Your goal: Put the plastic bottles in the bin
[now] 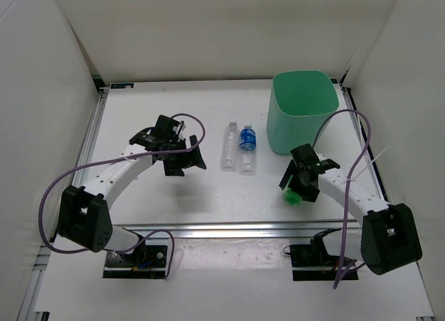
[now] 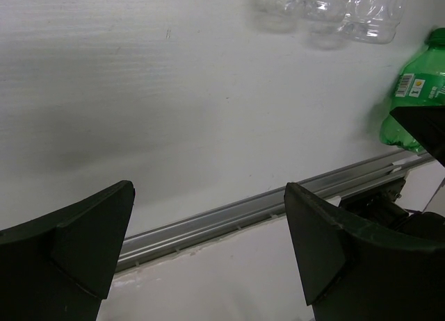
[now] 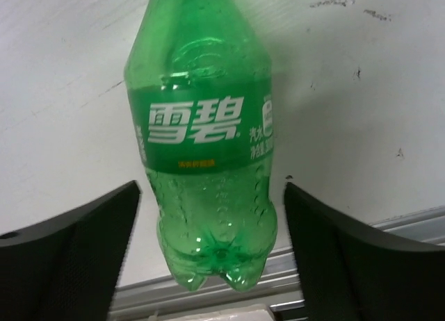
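Observation:
The plain clear bottle lies beside the blue-labelled bottle, and my left gripper should close on its body [image 1: 231, 136], well below its cap.
A green bottle [image 3: 201, 133] lies on the white table with its base toward the right wrist camera. My right gripper [image 3: 212, 196] is open around it, one finger on each side with gaps showing. In the top view the right gripper [image 1: 297, 184] covers most of the green bottle [image 1: 293, 195]. A plain clear bottle [image 1: 229, 146] and a clear bottle with a blue label and cap [image 1: 247, 149] lie side by side mid-table. The mint-green bin [image 1: 303, 111] stands at the far right. My left gripper [image 1: 183, 161] is open and empty, left of the clear bottles. The bottle with the white-blue label is in view.
White walls enclose the table on three sides. An aluminium rail [image 1: 229, 228] runs along the near edge. Purple cables loop over both arms. In the left wrist view the open left gripper [image 2: 208, 203] faces the rail, with the green bottle [image 2: 417, 92] at the right edge.

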